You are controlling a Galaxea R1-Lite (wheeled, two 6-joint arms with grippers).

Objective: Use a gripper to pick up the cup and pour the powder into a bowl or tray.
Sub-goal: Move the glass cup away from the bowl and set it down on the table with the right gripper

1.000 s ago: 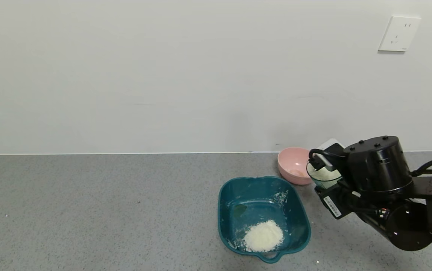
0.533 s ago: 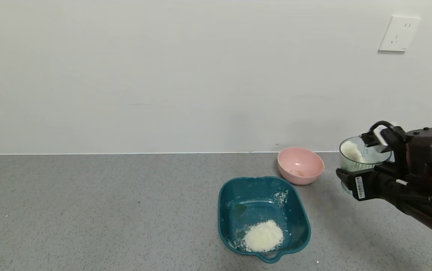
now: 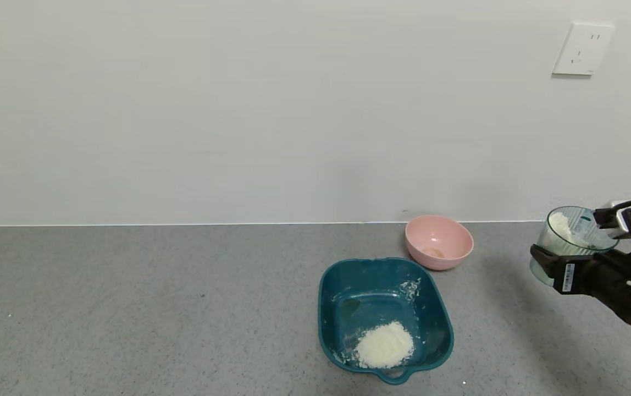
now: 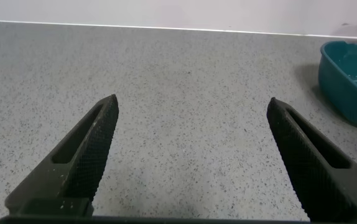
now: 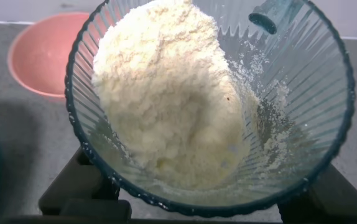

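Note:
I need to release the cup from my right gripper on the bare grey counter [image 3: 532,315] beside the teal tray, nearer than the pink bowl. The cup is still held above the counter.
My right gripper [image 3: 576,250] is shut on the ribbed pale blue-green cup [image 3: 575,237] and holds it above the counter at the far right, well right of the teal tray [image 3: 326,308]. The cup leans a little and holds a heap of cream powder [image 3: 560,225]. The right wrist view looks into the cup [image 5: 328,143] at the powder [image 5: 172,93], with black fingers [image 5: 73,193] on both sides. A second heap of powder [image 3: 384,344] lies in the tray's near corner. My left gripper [image 4: 192,102] is open and empty over bare counter.
A pink bowl [image 3: 439,242] stands behind the tray near the wall, and shows in the right wrist view [image 5: 38,53]. The tray's edge shows in the left wrist view [image 4: 346,78]. A wall socket [image 3: 582,49] is at the upper right. The grey counter stretches left of the tray.
My right gripper has carried the cup to the right, from beside the pink bowl to the far right edge of view. The tray, the bowl and the heap have not moved.

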